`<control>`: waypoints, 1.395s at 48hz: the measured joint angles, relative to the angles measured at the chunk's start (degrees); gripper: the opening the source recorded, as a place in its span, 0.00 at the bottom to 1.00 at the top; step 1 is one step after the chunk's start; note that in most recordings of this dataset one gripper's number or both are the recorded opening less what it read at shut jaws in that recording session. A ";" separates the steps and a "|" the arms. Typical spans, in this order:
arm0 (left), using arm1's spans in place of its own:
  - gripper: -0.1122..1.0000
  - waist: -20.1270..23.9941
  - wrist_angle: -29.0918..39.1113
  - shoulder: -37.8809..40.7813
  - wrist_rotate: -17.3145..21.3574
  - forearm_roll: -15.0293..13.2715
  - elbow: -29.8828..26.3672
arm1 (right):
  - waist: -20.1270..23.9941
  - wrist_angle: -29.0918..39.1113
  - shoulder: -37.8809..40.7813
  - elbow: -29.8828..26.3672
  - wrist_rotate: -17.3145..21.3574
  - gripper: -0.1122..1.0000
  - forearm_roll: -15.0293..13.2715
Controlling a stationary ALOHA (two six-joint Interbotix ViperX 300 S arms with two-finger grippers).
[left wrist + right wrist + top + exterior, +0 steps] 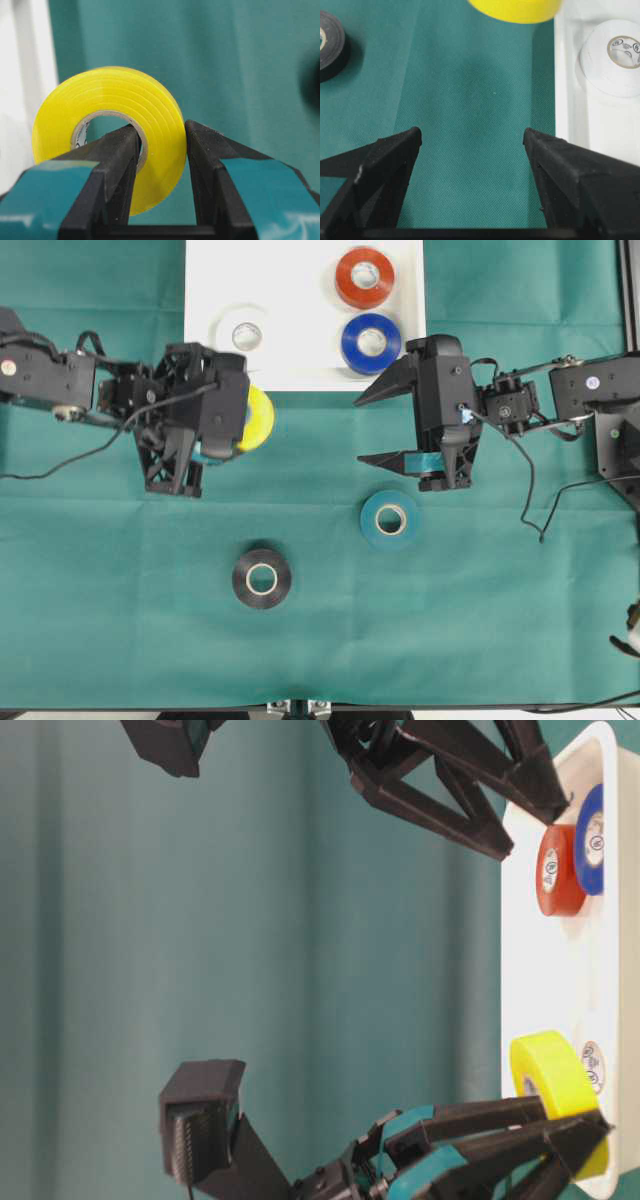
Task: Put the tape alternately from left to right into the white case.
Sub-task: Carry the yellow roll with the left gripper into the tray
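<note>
The yellow tape will go down beyond the white tape, level with the red-orange tape (249,274), set there by my left gripper. The yellow tape now hangs above the cloth.
My left gripper (240,425) (161,131) is shut on the yellow tape (260,418) (110,100), one finger through its core and the other against its outer face. The roll hangs above the cloth just before the near rim of the white case (300,300) (530,970). Inside the case lie the white tape (245,335) (615,55), the red-orange tape (364,277) and the blue tape (370,343). The teal tape (389,519) and the black tape (262,578) lie flat on the cloth. My right gripper (360,430) (471,134) stands open over bare cloth, holding nothing.
A green cloth (120,570) covers the table. Cables (530,500) trail from the right arm across the cloth at the right. The teal roll lies just below the right gripper in the overhead view.
</note>
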 measured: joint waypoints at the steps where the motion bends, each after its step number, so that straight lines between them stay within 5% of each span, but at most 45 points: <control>1: 0.07 0.35 0.09 0.00 0.09 0.00 0.00 | 0.00 0.00 0.00 0.09 0.00 0.89 0.00; 49: 0.07 21.53 -1.41 7.82 17.14 0.09 -4.92 | 0.00 0.00 0.00 0.00 0.00 0.89 0.00; 67: 0.07 25.84 -1.93 12.30 18.72 0.09 -7.82 | 0.18 0.00 0.00 0.00 0.00 0.89 0.09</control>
